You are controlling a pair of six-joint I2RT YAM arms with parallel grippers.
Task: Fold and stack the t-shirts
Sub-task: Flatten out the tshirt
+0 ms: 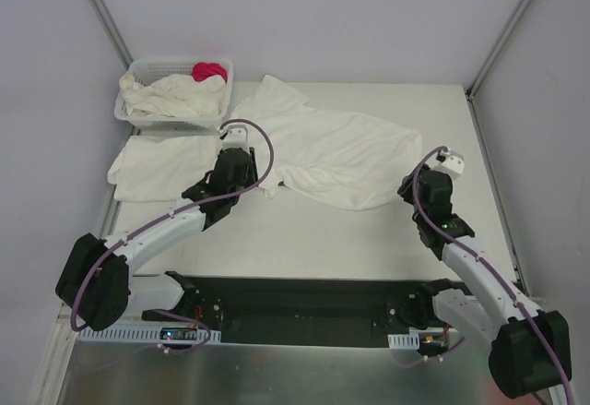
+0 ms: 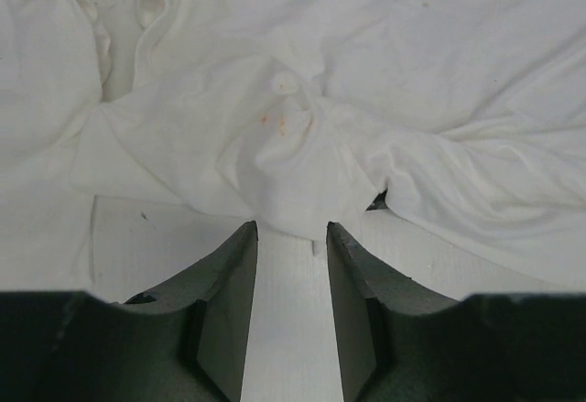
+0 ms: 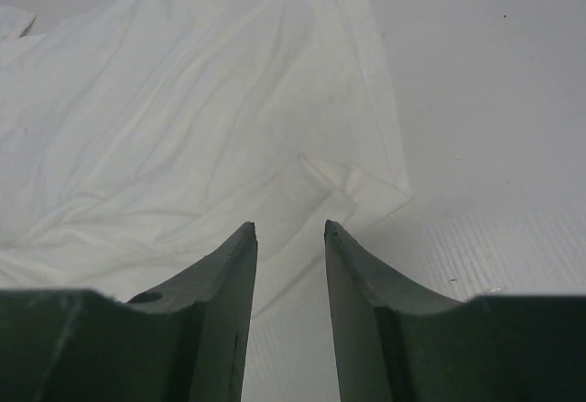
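Note:
My left gripper needs to go next to the spread white t-shirt. There it should close on its bunched part (image 1: 257, 176) (image 2: 245, 135), just beside the small orange spots.
One white t-shirt (image 1: 332, 151) lies spread and wrinkled across the middle of the table. A second t-shirt (image 1: 159, 167) lies folded flat at the left. More white t-shirts (image 1: 175, 99) are heaped in the basket. My left gripper (image 1: 238, 167) hovers at the spread shirt's bunched left edge (image 2: 293, 159). It (image 2: 291, 228) is open, with only bare table between the fingers. My right gripper (image 1: 426, 184) sits by the shirt's right corner (image 3: 366, 187). That gripper (image 3: 290, 226) is also open and holds nothing.
A white lattice basket (image 1: 138, 119) stands at the back left, with a pink-red cloth (image 1: 210, 71) on top of the shirts in it. Walls and metal posts close in the table at the back and on both sides. Bare tabletop (image 1: 332, 239) lies in front of the shirt.

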